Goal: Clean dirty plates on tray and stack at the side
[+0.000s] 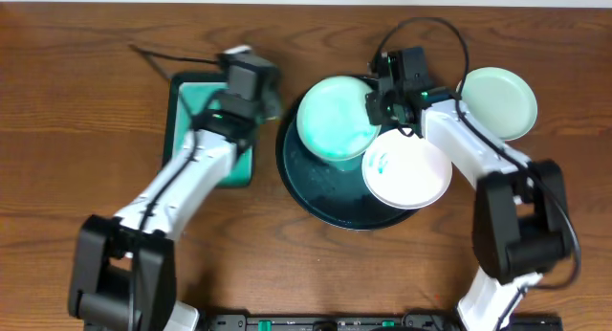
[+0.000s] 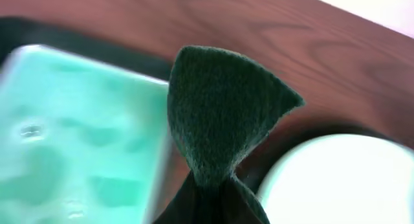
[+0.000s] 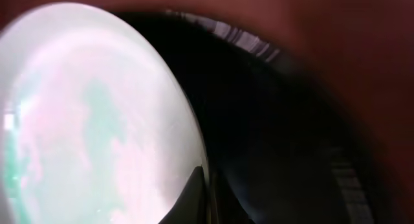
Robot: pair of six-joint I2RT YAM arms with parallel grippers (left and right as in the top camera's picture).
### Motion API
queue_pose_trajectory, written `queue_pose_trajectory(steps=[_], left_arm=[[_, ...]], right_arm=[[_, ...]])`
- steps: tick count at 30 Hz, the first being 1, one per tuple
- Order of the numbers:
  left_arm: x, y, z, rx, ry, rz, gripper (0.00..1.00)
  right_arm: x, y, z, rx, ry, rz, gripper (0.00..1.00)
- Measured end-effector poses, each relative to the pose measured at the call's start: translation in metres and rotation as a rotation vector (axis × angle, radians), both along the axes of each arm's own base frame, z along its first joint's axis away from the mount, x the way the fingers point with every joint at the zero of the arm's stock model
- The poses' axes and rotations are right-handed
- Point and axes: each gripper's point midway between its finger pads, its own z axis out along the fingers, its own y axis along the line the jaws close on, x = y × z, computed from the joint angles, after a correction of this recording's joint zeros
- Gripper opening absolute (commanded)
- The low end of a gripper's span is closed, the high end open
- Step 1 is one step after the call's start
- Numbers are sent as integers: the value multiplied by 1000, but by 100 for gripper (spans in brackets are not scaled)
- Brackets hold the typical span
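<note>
My right gripper needs to let go of the pale mint plate on top of the plate on the bare table [image 1: 494, 103].
My right gripper [image 1: 375, 105] is shut on the rim of a pale mint plate [image 1: 335, 119] with teal smears, which it holds tilted over the back of the black tray [image 1: 320, 199]. In the right wrist view the fingers [image 3: 208, 185] pinch that plate [image 3: 97, 114] at its edge, with the tray [image 3: 278, 127] behind. A white plate [image 1: 408, 170] with a small teal smear lies on the tray's right side. A third plate [image 1: 497, 101] rests on the table right of the tray. My left gripper [image 1: 269, 99] is shut on a dark green sponge [image 2: 220, 117] between the teal dish and the tray.
A rectangular teal dish [image 1: 196, 101] sits on the table left of the tray, under my left arm; it shows as a teal dish [image 2: 77, 140] in the left wrist view. Both arm bases stand at the table's front edge.
</note>
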Motion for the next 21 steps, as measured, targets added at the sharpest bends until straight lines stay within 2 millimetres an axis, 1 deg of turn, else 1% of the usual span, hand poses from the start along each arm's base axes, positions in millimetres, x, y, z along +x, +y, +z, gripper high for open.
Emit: queue_pose_trajectory(steps=[1, 3, 5, 7, 10, 13, 14, 18, 21], left_arm=[[-1, 14, -3, -3, 23, 31, 7], [-6, 42, -13, -2, 80, 92, 7], [-12, 66, -21, 1, 126, 145, 7], [-18, 86, -28, 2, 167, 190, 7], [-27, 108, -34, 4, 210, 239, 8], [-30, 122, -36, 1, 228, 272, 7], [-31, 125, -37, 0, 229, 280, 7], [-34, 128, -39, -1, 243, 287, 7], [-36, 128, -41, -3, 252, 285, 7]], right_arm=[[1, -2, 10, -31, -33, 0, 1], [4, -5, 37, -123, -121, 0, 1], [4, -5, 62, -213, -202, 9, 1], [4, 1, 87, -317, -294, 33, 1], [5, 10, 123, -518, -434, 73, 1], [4, 17, 147, -692, -521, 89, 1], [2, 23, 160, -798, -559, 118, 1], [-4, 37, 179, -983, -604, 202, 1], [-10, 53, 192, -1090, -641, 264, 1]])
